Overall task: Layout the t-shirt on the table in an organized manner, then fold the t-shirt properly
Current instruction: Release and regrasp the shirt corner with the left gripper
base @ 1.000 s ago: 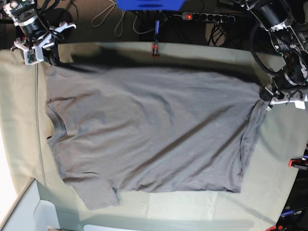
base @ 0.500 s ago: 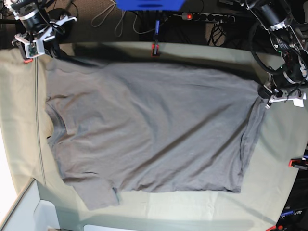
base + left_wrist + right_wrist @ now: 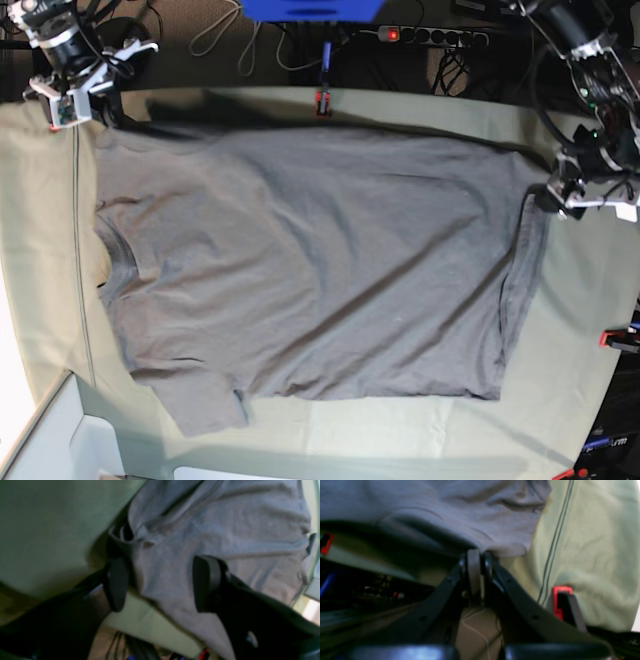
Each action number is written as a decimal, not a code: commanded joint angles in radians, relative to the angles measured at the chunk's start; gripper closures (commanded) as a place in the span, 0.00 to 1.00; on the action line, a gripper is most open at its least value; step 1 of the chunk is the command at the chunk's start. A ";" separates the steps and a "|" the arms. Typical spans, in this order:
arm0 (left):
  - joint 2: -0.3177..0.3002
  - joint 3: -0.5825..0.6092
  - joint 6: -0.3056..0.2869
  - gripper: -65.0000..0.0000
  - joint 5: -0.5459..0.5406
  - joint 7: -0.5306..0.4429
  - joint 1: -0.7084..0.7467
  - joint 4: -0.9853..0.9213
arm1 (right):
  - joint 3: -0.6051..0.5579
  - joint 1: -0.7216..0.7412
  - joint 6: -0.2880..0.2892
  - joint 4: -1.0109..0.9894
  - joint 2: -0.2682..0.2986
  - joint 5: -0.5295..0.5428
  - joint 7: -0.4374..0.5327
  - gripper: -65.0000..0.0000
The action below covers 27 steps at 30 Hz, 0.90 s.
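The hem of the t-shirt bunches into a fold at the near corner. I should pinch the corner's tip [image 3: 116, 534] with my left gripper and pull the t-shirt's near edge tight.
The grey t-shirt [image 3: 320, 260] lies spread flat on the pale green table [image 3: 580, 330], neck at the left and hem at the right. At the far left corner, my right gripper [image 3: 103, 112] is shut on the shirt's edge; the right wrist view shows its fingertips [image 3: 473, 560] pinched together on the cloth [image 3: 445, 505], which is lifted there. My left gripper [image 3: 553, 200] hovers at the far hem corner. In the left wrist view its fingers [image 3: 116, 583] stand wide apart, with shirt cloth [image 3: 225, 517] lying loose under them.
Red clamps [image 3: 322, 102] [image 3: 612, 338] [image 3: 558, 600] grip the table cloth at its edges. A power strip [image 3: 430, 36] and cables lie behind the far edge. A white box [image 3: 60, 440] sits at the near left corner.
My left gripper has opened and let go of the hem corner, rising slightly. My right gripper pulled the shirt's far left corner a little farther back and still holds it.
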 commanded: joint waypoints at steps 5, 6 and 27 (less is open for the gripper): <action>-0.009 -0.075 -0.001 0.42 -0.008 -0.002 0.071 0.093 | 0.008 -0.008 -0.005 0.017 0.007 0.012 0.026 1.00; -0.009 -0.087 -0.001 0.42 -0.008 -0.003 0.082 0.093 | 0.008 -0.007 -0.005 0.017 0.007 0.012 0.026 1.00; -0.006 0.174 0.006 0.74 -0.005 -0.421 0.083 -0.012 | 0.005 -0.003 -0.005 0.016 0.007 0.012 0.026 1.00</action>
